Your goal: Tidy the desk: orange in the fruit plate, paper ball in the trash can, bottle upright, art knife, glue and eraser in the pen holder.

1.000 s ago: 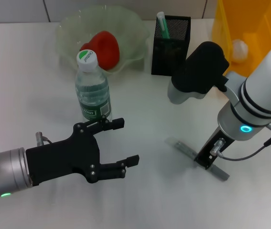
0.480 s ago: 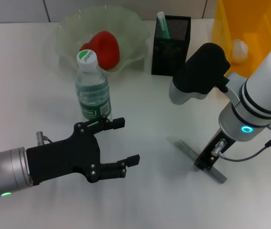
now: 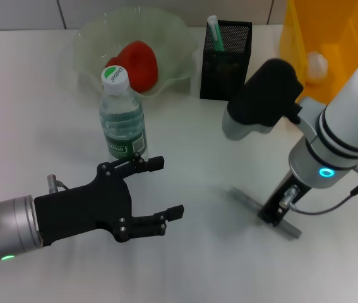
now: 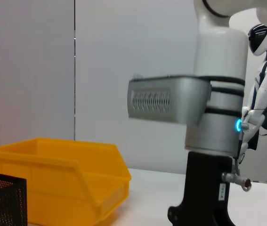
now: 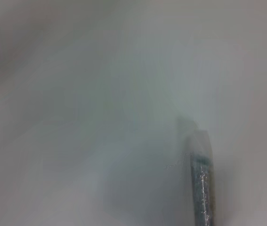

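Next, my right gripper lets go of the art knife inside the black mesh pen holder [image 3: 234,43], beside the white-and-green glue.
The orange [image 3: 138,63] lies in the pale-green fruit plate [image 3: 172,35] at the back. In front of it the bottle [image 3: 122,120] stands upright. A white-and-green stick [image 3: 213,30], apparently the glue, stands in the black mesh pen holder [image 3: 226,63]. The paper ball [image 3: 316,64] rests inside the yellow trash can [image 3: 349,31]. The grey art knife [image 3: 245,198] is held in my right gripper [image 3: 273,214], by its middle. My left gripper [image 3: 158,188] hovers open near the bottle's base. The eraser is out of view.
In the left wrist view, the trash can [image 4: 53,183] and pen holder [image 4: 4,200] stand to the left of my right arm [image 4: 213,141]. The right wrist view shows the knife's tip [image 5: 201,188] against bare white table [image 5: 76,117].
My right arm has shifted very slightly with the knife. The left arm and the other things have not moved.
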